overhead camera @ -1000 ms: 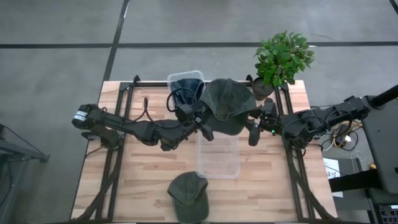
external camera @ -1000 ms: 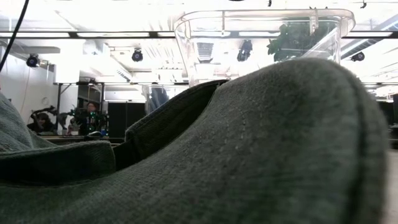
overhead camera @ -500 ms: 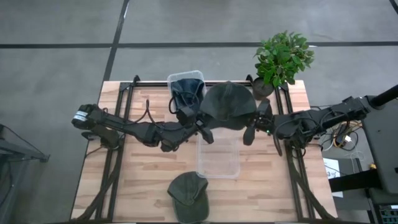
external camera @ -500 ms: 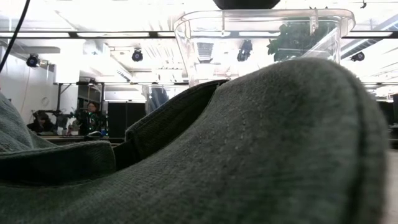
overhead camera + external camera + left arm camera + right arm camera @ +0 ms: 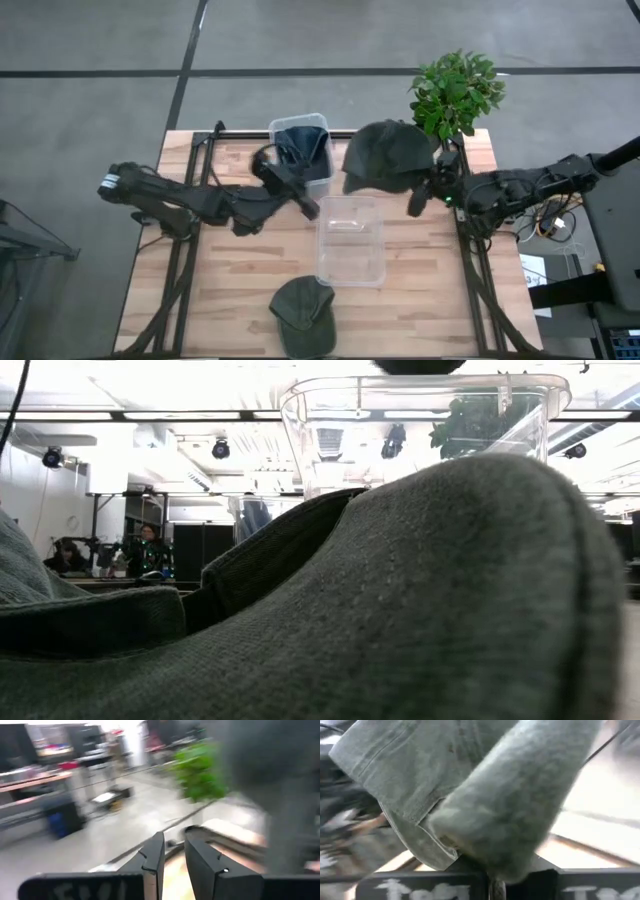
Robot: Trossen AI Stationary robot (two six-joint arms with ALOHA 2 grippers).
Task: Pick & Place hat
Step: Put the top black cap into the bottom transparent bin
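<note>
I should use my right gripper to set the dark green hat, now hanging above the table's far part, down and let go of it inside the clear plastic bin [image 5: 350, 238] in the middle of the table.
A dark green hat [image 5: 388, 156] hangs above the table's far right part, between the blue bin [image 5: 301, 143] and the plant [image 5: 455, 92]. My right gripper [image 5: 421, 194] is shut on it at its right near side. My left gripper [image 5: 302, 200] stands left of the hat, beside the blue bin; its fingers [image 5: 155, 857] are a little apart with nothing between them. A second green hat [image 5: 303, 315] lies on its underside at the table's near edge and fills the low view [image 5: 400, 610]. My right gripper pinches a fold of the hat's cloth [image 5: 487, 847] between its two fingers, at the hat's right near edge [image 5: 418, 180]. The fingers come nearly level from the table's right. The hat is lifted clear and spreads away from the fingers toward the far left.
A clear plastic bin [image 5: 350, 240] stands in the table's middle, below and near of the held hat. The blue bin at the far edge holds dark cloth. The potted plant stands at the far right corner. Black rails [image 5: 185, 250] run along both table sides.
My right gripper has shut on the hat and drawn it toward the table's right and far edge, off the clear bin. My left gripper has opened, let the hat go and pulled back toward the table's left, rolling as it went.
</note>
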